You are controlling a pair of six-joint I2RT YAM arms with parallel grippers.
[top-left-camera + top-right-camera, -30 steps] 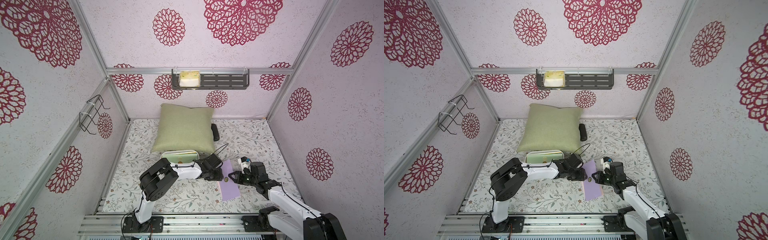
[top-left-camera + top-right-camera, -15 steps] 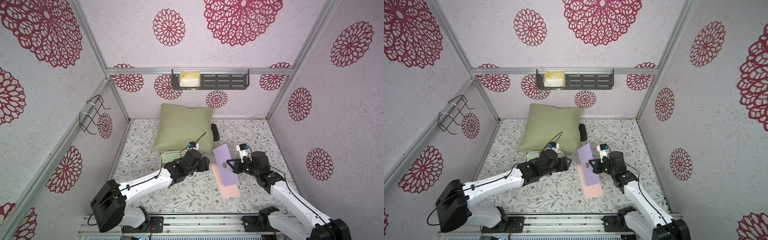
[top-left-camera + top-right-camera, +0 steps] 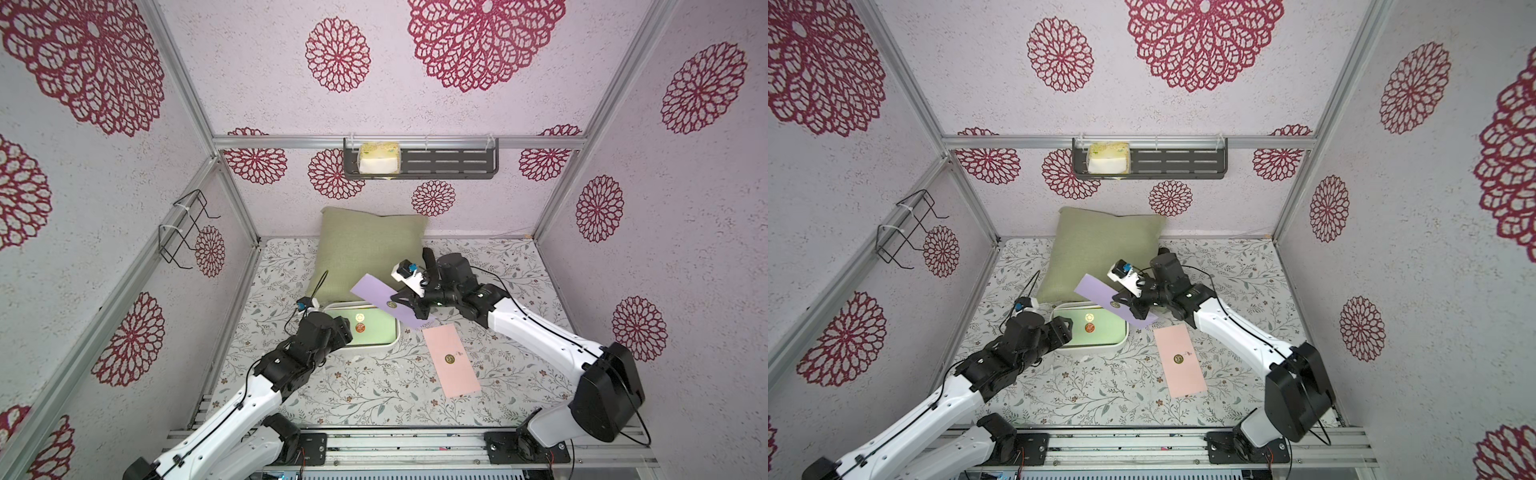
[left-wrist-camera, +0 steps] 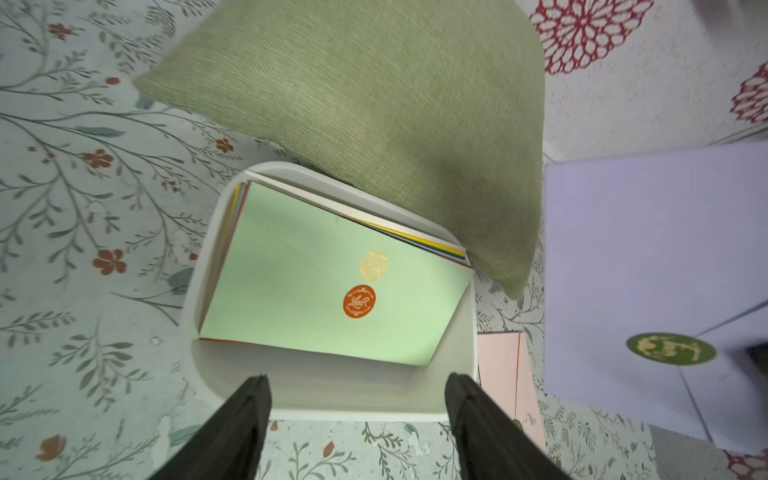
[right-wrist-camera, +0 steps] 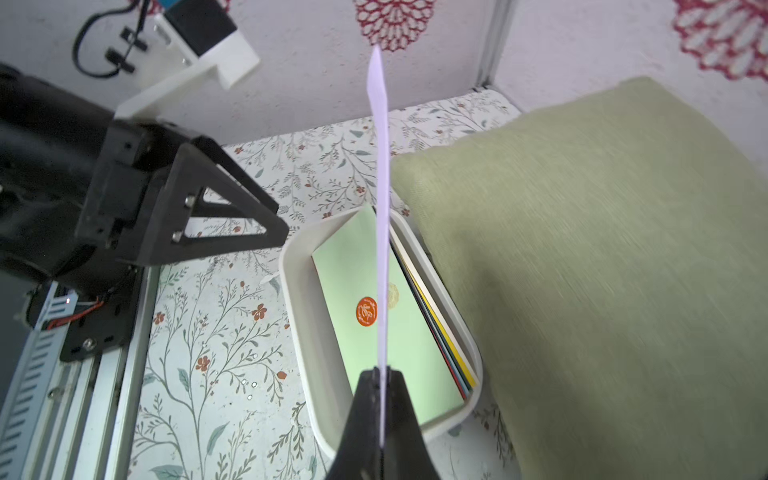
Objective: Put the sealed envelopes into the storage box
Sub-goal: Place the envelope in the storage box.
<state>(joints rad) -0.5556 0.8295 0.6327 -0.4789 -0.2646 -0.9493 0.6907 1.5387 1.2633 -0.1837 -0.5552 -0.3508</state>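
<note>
I should let go of the lilac envelope, now tilted in the air above the box, with my right gripper against the green envelope in the white storage box [image 3: 360,327] [image 5: 379,310].
The white storage box [image 3: 361,348] [image 3: 1088,350] sits in front of the pillow and holds a stack of sealed envelopes. A green envelope [image 3: 376,330] [image 4: 324,291] [image 5: 353,282] lies on top. My right gripper [image 3: 409,308] [image 5: 380,374] is shut on a lilac envelope [image 3: 374,291] [image 3: 1096,291] [image 4: 644,249], which it holds tilted in the air above the box's right end. A pink envelope [image 3: 451,359] [image 3: 1179,359] lies flat on the table to the right of the box. My left gripper [image 3: 343,329] [image 4: 357,378] is open and empty at the box's near left rim.
A green pillow [image 3: 370,249] leans against the back wall and touches the box's far side. A dark slotted shelf [image 3: 449,164] on the back wall carries a yellow-white packet [image 3: 379,158]. A wire rack [image 3: 185,228] hangs on the left wall.
The right gripper lifted the lilac envelope off the pink one and carried it left over the box. The left gripper let go, opened and drew back to the box's left side.
</note>
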